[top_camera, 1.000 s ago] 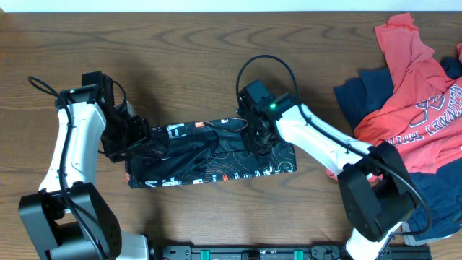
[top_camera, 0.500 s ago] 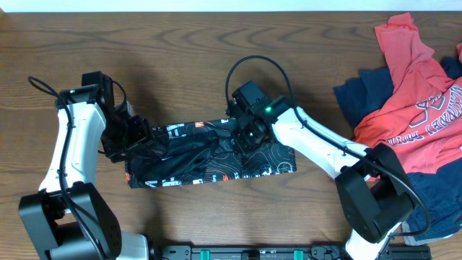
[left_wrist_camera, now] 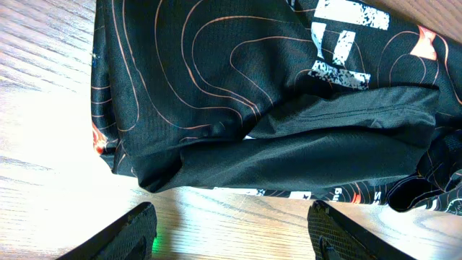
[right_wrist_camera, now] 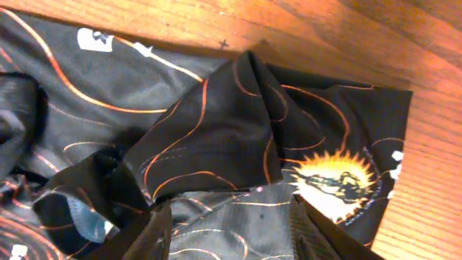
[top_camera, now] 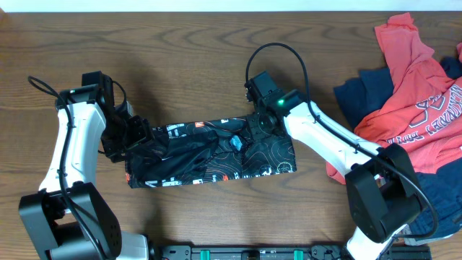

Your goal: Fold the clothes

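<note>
My right gripper will take the rumpled flap of the black jersey that lies doubled back beside its print, and pull it over the blue tag [top_camera: 237,143].
The black jersey [top_camera: 189,154] with wavy orange lines lies as a rumpled, folded strip across the middle of the table. It also fills the left wrist view [left_wrist_camera: 238,79] and the right wrist view [right_wrist_camera: 216,123]. My left gripper [top_camera: 138,137] is open and empty at the jersey's left end, its fingers [left_wrist_camera: 231,227] over bare wood just short of the cloth edge. My right gripper [top_camera: 261,124] is open over the jersey's upper right part, fingers [right_wrist_camera: 231,227] apart just above the fabric. A red tee [top_camera: 419,87] and a navy garment [top_camera: 361,97] lie heaped at the right.
A small part of a blue print [top_camera: 236,142] shows in the jersey's middle folds. The pile of clothes reaches the table's right edge and front right corner [top_camera: 437,198]. Bare wood [top_camera: 180,50] lies behind the jersey.
My right gripper moved left over the jersey's middle, then back to the right and up. The middle fold now lies looser and a blue patch of the jersey shows. The left arm has not moved.
</note>
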You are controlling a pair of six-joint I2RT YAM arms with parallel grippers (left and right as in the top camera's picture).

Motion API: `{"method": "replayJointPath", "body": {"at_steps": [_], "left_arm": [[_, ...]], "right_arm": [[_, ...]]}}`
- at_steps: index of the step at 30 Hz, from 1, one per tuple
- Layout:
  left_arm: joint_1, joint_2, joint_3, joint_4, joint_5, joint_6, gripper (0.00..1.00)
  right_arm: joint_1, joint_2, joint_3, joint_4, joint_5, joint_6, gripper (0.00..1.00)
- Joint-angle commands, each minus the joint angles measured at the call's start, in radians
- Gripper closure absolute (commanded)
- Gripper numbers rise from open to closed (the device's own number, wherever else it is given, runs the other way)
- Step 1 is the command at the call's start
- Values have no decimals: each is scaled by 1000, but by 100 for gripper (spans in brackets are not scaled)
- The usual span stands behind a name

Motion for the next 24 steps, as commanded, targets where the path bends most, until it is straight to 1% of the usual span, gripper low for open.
{"method": "replayJointPath", "body": {"at_steps": [1,3,7,10,11,13,14,17,18,21,23,24], "left_arm": [[1,-9,18,-2,-13,20,31],[1,-9,18,-2,-13,20,31],[1,-9,18,-3,-13,20,31],[1,-9,18,-3,-13,20,31],[1,-9,18,-3,-13,20,31],[1,-9,18,-3,-13,20,31],[1,-9,18,-3,-13,20,31],[1,-9,18,-3,-13,19,31],[1,-9,18,-3,-13,20,31],[1,-9,18,-3,-13,20,31],[1,-9,18,-3,-13,20,31],[1,-9,18,-3,-13,20,31]], "right_arm": [[-8,-22,11,2,-36,-55,47],[-1,-14,11,2,-36,-67,45],[6,13,11,10,-32,-70,45],[6,37,11,31,-32,-70,49],[6,45,11,36,-32,-70,52],[8,53,11,42,-32,-70,63],[8,58,11,48,-32,-70,75],[8,58,11,60,-32,-70,96],[8,58,11,67,-34,-70,99],[8,58,16,110,-113,-83,99],[8,57,23,151,-245,-120,99],[8,58,24,185,-343,-134,99]]}}
